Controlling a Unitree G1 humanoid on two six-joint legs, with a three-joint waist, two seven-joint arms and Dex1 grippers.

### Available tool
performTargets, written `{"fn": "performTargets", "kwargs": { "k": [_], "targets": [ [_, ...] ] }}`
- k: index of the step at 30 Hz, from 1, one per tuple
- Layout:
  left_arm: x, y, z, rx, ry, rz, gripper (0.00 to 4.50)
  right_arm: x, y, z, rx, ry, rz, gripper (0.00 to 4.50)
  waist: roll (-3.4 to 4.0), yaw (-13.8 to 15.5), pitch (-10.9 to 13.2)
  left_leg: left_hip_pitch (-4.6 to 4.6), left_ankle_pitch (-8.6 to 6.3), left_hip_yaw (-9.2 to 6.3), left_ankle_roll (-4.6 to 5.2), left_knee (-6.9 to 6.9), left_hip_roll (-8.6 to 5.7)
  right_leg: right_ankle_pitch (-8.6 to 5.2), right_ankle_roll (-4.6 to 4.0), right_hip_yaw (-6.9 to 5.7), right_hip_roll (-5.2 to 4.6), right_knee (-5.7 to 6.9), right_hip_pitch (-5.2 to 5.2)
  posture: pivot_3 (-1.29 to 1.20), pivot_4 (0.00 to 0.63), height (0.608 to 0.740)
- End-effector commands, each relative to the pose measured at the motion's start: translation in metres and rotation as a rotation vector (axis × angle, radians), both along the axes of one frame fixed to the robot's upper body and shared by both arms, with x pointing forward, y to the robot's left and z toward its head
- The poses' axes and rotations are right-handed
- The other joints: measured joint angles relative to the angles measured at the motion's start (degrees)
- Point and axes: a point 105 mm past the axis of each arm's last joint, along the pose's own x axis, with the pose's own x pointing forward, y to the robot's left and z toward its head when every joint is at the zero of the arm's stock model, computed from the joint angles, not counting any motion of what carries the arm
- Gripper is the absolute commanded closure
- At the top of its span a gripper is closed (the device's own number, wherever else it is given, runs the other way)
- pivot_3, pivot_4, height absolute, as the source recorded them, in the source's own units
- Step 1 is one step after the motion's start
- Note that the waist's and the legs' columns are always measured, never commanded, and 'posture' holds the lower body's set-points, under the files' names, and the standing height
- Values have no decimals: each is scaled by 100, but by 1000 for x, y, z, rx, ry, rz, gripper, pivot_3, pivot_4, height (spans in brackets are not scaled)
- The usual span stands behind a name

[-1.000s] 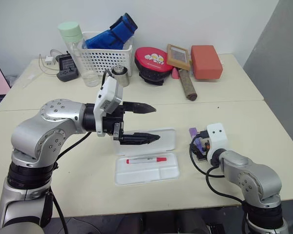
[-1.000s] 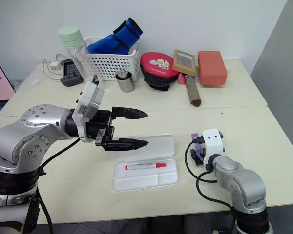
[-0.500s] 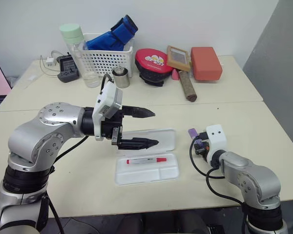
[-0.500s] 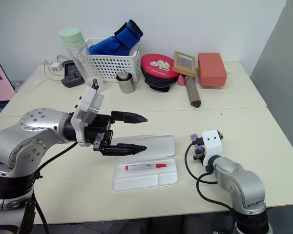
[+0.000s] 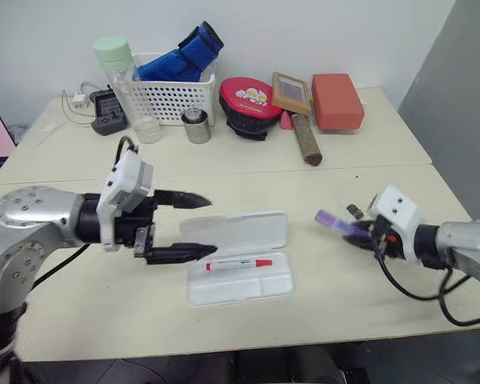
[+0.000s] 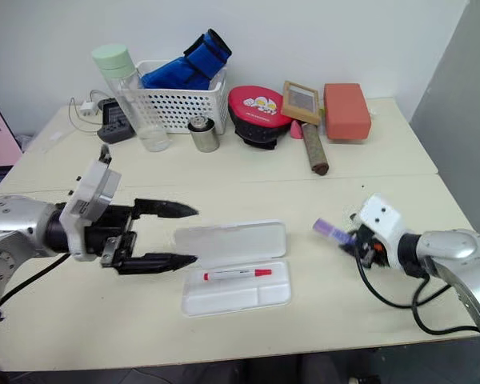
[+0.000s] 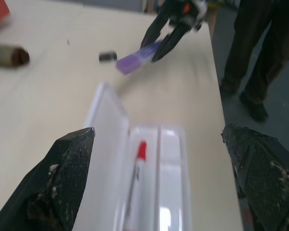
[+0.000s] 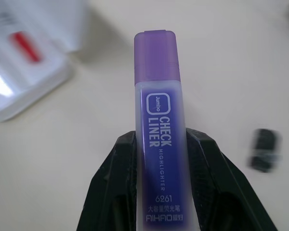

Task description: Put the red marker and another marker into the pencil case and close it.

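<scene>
My right gripper is to put the purple highlighter down in the tray's empty front compartment (image 5: 227,290), next to the red marker.
The white pencil case (image 5: 224,286) lies open at the table's middle, lid (image 5: 234,233) tilted up behind the tray. The red marker (image 5: 240,263) rests in the tray's long compartment. My right gripper (image 5: 362,232) is shut on another marker, the purple highlighter (image 5: 333,218), holding it above the table to the right of the case, cap end toward the case. In the right wrist view both fingers (image 8: 123,161) clamp the highlighter (image 8: 158,110) by its label end. My left gripper (image 5: 213,225) stands open just left of the case, holding nothing.
A small dark cap piece (image 5: 353,211) lies near the right gripper. Along the back stand a bottle (image 5: 120,72), a white basket (image 5: 172,94), a metal cup (image 5: 196,126), a red pouch (image 5: 250,100), a brown roll (image 5: 308,144) and an orange box (image 5: 338,102). A person's legs (image 7: 260,48) stand beyond the table's near edge.
My right gripper closed on the purple highlighter, lifted it off the table and swung out to the right. My left arm drew back to the left, away from over the case.
</scene>
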Motion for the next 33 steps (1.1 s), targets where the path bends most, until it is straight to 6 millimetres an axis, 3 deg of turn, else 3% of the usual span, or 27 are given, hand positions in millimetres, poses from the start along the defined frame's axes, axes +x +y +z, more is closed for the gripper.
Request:
{"fn": "performTargets", "kwargs": {
  "k": [1,4,7,12,18,33],
  "targets": [
    [-13,2,11,25,-33,-48,0,-14,31,11,58,-34,215,3437,-3,10,2,-1,0,0,0,0,0,0,0,-1,0,0,0,0,150,740],
    [-17,4,9,48,-19,-65,0,-24,66,11,105,-24,375,3437,-2,10,4,5,1,6,-1,2,10,3,-3,2,6,-1,3,0,150,740],
    [-17,3,10,44,-22,-68,0,-19,81,3,97,-30,392,3437,-4,7,5,5,1,11,-3,2,38,13,-20,2,35,-7,0,0,150,740],
    [-16,1,10,40,-24,-75,0,-12,124,-16,104,-9,418,3437,-5,10,5,2,2,-2,-7,-3,66,25,-44,0,67,-3,-12,0,150,740],
    [-16,-2,10,39,-21,-79,0,2,141,-23,68,-16,421,3437,-3,11,6,1,8,1,-19,0,66,25,-48,5,71,-4,-14,0,150,740],
    [-24,-4,9,39,-1,-70,0,-14,178,-32,97,46,506,3437,0,4,8,8,4,-5,-13,-2,78,32,-60,2,82,0,-16,0,150,740]
  ]
}}
